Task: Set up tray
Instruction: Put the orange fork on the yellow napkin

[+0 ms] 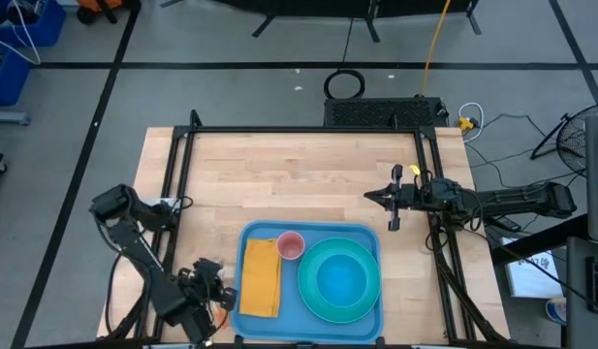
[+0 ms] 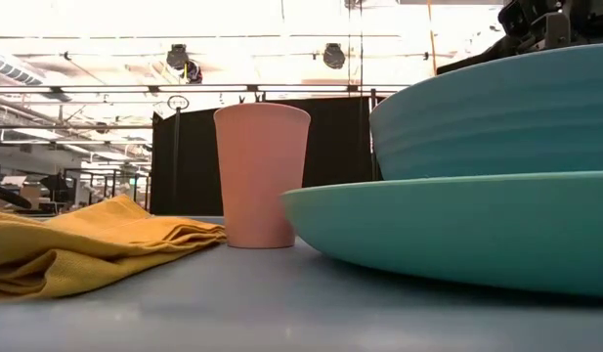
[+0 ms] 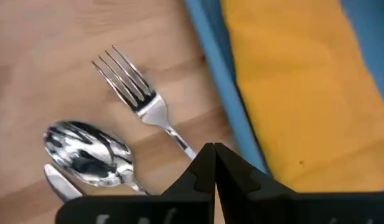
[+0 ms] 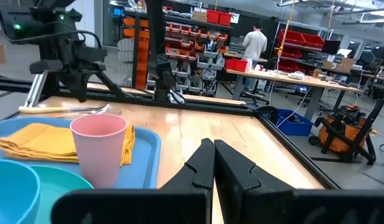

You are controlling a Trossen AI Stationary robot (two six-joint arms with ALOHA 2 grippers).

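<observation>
The fork slants under the left gripper's shut fingers, so the robot should open them, turn them in line with the fork and grip it by its neck (image 3: pixel 181 143).
The blue tray (image 1: pixel 371 233) lies at the table's near edge. On it are a folded yellow napkin (image 1: pixel 261 277), a pink cup (image 1: pixel 291 246), and a teal plate (image 1: pixel 313 296) with a blue bowl (image 1: pixel 339 279) in it. A fork (image 3: pixel 139 93), a spoon (image 3: pixel 89 149) and a knife (image 3: pixel 55 180) lie on the wood just left of the tray's left rim (image 3: pixel 216 81). My left gripper (image 3: pixel 213 152) is shut and low over the fork's handle end. My right gripper (image 4: pixel 213 149) is shut and empty, above the table to the right of the tray's far end (image 1: pixel 368 197). My left gripper's shut fingertips (image 3: pixel 204 155) are still well above the fork, whose handle runs under them. They are well above the handle and do not touch it. The fork lies flat on the table.
Black frame rails (image 1: pixel 299 131) run along the table's far, left and right sides. Bare wood (image 1: pixel 289 179) lies between the tray and the far rail. In the low view the cup (image 2: pixel 261 176), napkin (image 2: pixel 76 244), plate (image 2: pixel 457 225) and bowl (image 2: pixel 496 117) stand close.
</observation>
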